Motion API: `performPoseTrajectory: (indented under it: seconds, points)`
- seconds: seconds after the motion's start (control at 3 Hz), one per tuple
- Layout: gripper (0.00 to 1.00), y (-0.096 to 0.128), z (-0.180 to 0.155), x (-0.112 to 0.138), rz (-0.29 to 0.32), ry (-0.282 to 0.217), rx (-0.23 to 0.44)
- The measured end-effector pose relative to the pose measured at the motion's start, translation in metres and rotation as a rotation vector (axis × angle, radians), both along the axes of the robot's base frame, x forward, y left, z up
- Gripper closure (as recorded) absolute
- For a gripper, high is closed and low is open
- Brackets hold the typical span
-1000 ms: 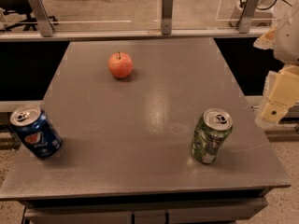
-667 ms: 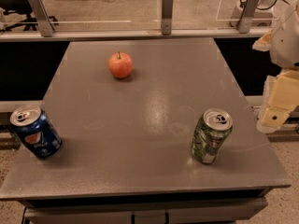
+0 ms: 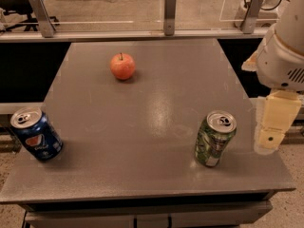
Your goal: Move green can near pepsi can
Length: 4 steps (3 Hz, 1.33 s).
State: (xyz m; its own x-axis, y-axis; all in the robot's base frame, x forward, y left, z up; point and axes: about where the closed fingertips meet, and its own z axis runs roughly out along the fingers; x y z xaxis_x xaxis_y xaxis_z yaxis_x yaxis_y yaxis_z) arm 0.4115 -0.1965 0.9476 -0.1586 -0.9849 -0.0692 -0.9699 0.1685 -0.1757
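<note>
The robot's gripper needs to next move to the upper half of the green can (image 3: 216,137), just under its silver top, and close there.
The green can (image 3: 214,138) stands upright on the grey table (image 3: 156,103) at the front right, green with mottled markings and a silver top. The pepsi can (image 3: 36,134) stands at the table's front left edge, dark blue with a round logo, leaning slightly. The two cans are far apart, on opposite sides of the table. My gripper (image 3: 269,139) hangs from the white arm (image 3: 282,56) at the right edge of the table, just right of the green can and not touching it.
A red apple (image 3: 122,66) sits at the back middle of the table. A rail with metal posts (image 3: 169,13) runs behind the table. The table's right edge lies under the gripper.
My gripper has moved a little left and down, closer to the green can. The cans and the apple have not moved.
</note>
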Motion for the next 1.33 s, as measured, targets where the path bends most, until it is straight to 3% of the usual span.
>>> performPoseTrajectory:
  seconds: [0.33, 0.67, 1.0, 1.33]
  points:
    - [0.0, 0.002, 0.002, 0.001, 0.001, -0.011, 0.005]
    - [0.0, 0.016, 0.001, 0.0, 0.082, -0.023, 0.076]
    - [0.0, 0.041, -0.012, -0.007, 0.206, -0.01, 0.145]
    - [0.0, 0.044, -0.011, -0.008, 0.23, -0.014, 0.152]
